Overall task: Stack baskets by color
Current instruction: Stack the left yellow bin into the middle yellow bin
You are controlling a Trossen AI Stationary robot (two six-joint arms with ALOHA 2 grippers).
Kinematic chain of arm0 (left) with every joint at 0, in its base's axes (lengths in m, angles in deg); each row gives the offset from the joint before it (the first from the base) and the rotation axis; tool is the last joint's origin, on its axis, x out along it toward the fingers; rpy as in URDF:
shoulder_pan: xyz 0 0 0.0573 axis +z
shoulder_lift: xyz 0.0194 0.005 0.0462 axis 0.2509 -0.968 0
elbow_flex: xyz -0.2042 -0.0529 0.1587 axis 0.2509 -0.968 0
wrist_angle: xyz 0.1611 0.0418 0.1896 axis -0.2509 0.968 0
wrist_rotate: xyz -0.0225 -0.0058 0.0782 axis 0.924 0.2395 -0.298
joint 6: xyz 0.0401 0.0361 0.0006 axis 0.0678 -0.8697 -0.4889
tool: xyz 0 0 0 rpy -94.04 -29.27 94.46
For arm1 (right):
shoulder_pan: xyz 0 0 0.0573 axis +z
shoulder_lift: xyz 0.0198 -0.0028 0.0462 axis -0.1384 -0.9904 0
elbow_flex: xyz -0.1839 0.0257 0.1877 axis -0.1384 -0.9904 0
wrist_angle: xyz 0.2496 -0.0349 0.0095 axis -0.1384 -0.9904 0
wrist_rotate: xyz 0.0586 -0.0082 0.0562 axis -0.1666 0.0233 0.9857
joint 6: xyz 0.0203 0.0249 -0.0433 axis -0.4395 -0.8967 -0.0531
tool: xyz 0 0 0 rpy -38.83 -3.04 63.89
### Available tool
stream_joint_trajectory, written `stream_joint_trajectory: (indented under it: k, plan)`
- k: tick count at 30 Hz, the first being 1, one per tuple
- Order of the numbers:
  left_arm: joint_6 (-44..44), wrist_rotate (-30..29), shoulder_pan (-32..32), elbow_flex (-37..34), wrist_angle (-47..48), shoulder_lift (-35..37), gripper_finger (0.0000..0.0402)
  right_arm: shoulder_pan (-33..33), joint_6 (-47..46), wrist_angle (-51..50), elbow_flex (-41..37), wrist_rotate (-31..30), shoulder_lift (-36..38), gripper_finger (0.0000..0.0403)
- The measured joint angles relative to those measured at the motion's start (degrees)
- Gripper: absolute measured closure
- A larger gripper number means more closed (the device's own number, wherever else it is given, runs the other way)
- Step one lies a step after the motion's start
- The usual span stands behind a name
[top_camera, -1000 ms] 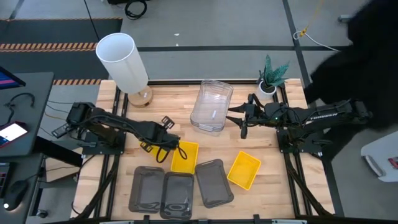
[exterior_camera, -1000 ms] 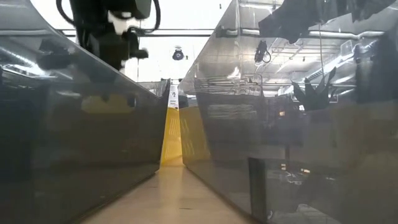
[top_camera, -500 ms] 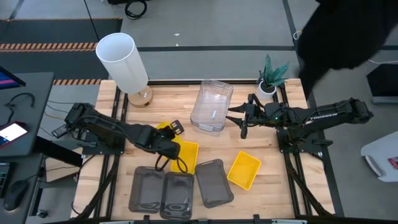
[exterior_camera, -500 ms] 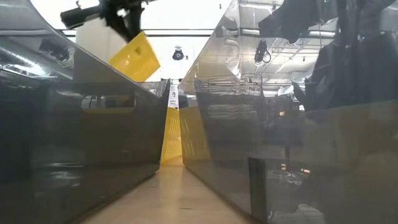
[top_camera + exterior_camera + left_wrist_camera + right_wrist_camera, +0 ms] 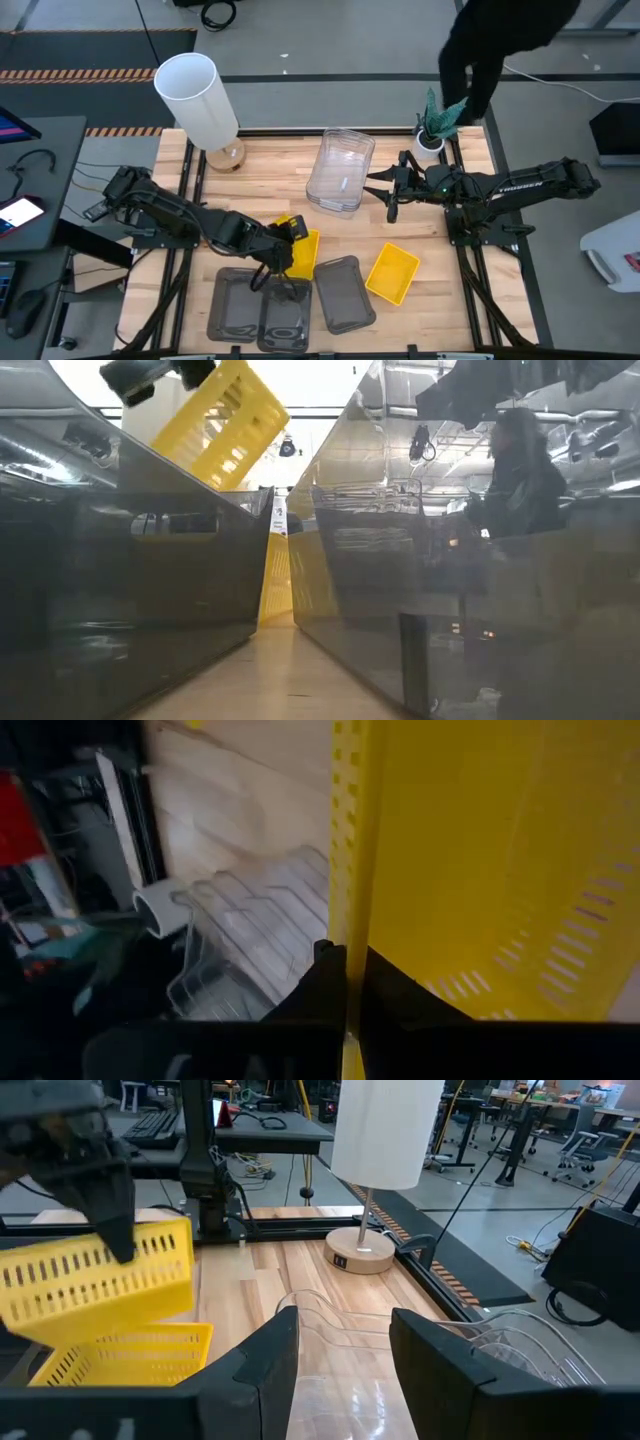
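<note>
Next, I set the yellow basket just beyond the middle dark grey basket [image 5: 280,236] with my left gripper.
My left gripper [image 5: 100,1200] is shut on a yellow basket [image 5: 95,1280], which it holds tilted in the air over a second yellow basket [image 5: 130,1355] that lies flat on the table. A third yellow basket [image 5: 392,272] lies to the right. Three dark grey baskets [image 5: 287,312] stand side by side along the near edge. The clear baskets [image 5: 340,170] are nested in a stack at the far middle. My right gripper [image 5: 385,190] hovers open just right of that stack, its fingers [image 5: 270,1370] level and with nothing between them. My left gripper pinches one side wall of the yellow basket at its rim [image 5: 346,935], one finger inside the basket and one outside. It comes at the wall slanting down from the table's left. The basket is lifted clear and tipped steeply, its slotted wall [image 5: 225,425] showing.
A tall white cylinder [image 5: 195,95] on a wooden foot stands at the far left corner. A small potted plant [image 5: 440,120] is at the far right. A person in dark clothes [image 5: 500,45] stands just behind the far right edge. Bare wood lies mid-table.
My left gripper has risen with the yellow basket and gone toward the near edge and the right, rolling as it went. The basket has come clear of the one under it and tipped steeply. The person behind the table has walked toward the left.
</note>
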Motion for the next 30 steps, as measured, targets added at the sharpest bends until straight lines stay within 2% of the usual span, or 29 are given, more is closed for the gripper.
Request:
stream_joint_trajectory:
  k: [7, 13, 21, 30]
  plan:
    - [-3.6, 0.9, 1.6, -4.2, -2.2, -0.1, 0.0391, 0.0, 0.0, 0.0, 0.0, 0.0, 0.0, 0.0239]
    - [-6.4, 10.6, 4.2, -4.2, -1.9, -0.1, 0.0391, 0.0, 0.0, 0.1, 0.0, 0.0, 0.0, 0.0239]
    - [-10.0, 15.8, 9.7, -4.4, -2.0, -0.1, 0.0391, 0.0, 0.0, 0.2, 0.0, 0.0, 0.0, 0.0239]
    - [-10.3, 15.1, 14.4, -4.4, -1.5, -0.3, 0.0391, 0.0, 0.0, 0.2, 0.0, 0.0, 0.0, 0.0239]
